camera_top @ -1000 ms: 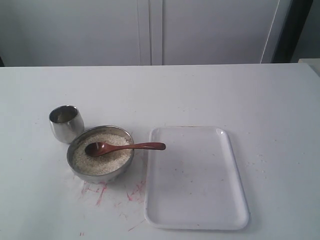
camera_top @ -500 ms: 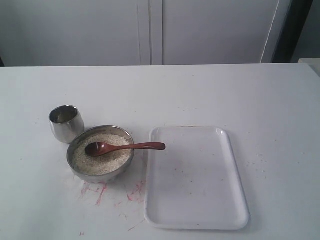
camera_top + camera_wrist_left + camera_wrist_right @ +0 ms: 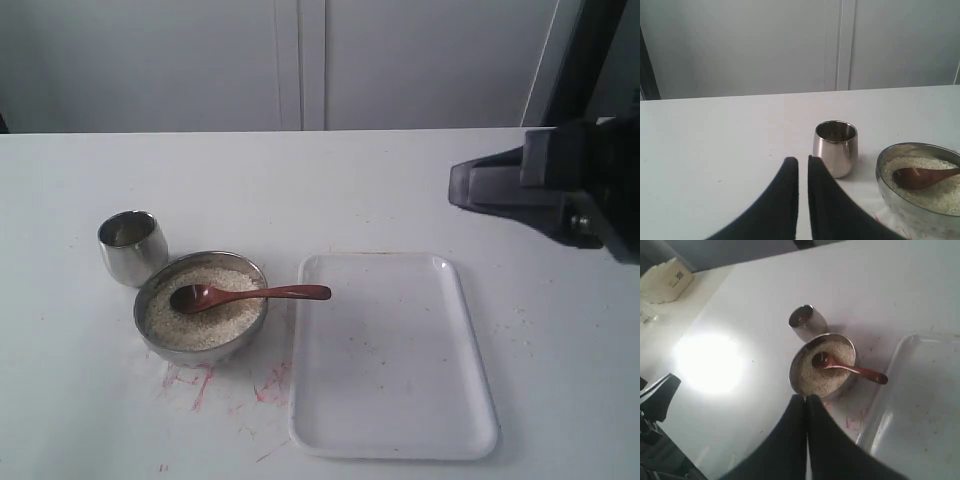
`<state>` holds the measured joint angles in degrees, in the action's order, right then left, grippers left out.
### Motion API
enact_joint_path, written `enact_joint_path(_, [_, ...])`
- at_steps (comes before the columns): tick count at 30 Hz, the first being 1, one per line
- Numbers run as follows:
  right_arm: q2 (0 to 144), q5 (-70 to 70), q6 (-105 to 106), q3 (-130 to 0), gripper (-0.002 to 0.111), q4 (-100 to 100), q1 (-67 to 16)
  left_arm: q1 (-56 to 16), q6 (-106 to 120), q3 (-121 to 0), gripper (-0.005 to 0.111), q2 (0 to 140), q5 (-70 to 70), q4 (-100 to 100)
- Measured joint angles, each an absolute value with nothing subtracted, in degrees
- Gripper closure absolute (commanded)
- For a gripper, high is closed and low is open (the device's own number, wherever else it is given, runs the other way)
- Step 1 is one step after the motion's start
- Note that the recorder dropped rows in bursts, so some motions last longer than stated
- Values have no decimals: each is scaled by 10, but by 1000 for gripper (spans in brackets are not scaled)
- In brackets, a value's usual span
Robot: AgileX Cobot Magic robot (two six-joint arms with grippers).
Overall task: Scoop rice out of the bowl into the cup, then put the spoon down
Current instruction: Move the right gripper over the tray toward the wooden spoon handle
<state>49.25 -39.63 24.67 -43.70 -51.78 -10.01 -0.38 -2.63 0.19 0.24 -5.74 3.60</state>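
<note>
The robot's right gripper needs to close on the handle (image 3: 284, 292) (image 3: 863, 372) of the reddish-brown spoon, just outside the steel bowl's rim on the tray side.
The steel bowl (image 3: 142, 300) sits left of centre on the white table, filled with off-white rice (image 3: 215, 322). The reddish-brown spoon (image 3: 290, 293) lies in it, its oval end on the rice and its handle sticking out over the rim toward the tray. The small steel cup (image 3: 132, 250) stands just behind and left of the bowl. My right gripper (image 3: 806, 397) is shut and empty, high above the table and well apart from the spoon (image 3: 860, 371). My left gripper (image 3: 803, 160) is shut and empty, a short way from the cup (image 3: 836, 147).
A white rectangular tray (image 3: 390, 400) lies right of the bowl, almost touching it. Red smears mark the table (image 3: 200, 385) in front of the bowl. My right arm's dark body (image 3: 570, 190) hangs over the table's far right. A wall stands behind the table.
My right arm has come into the exterior view from the right. Bowl, spoon, cup and tray have not moved.
</note>
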Motion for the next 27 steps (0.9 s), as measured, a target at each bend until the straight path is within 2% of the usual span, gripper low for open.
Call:
enact_joint_path(17, [652,-378,281,-388,108,-548,-100,-10,-26,2,92,2,-57,36])
enact_joint_path(25, [759,-368,441,-388,108,-713,-102,-10,-26,2,92,2,-57,36])
enact_joint_path(27, [792,-356,464,-388,103,-742,-102,-10,-26,2,92,2,-57,36])
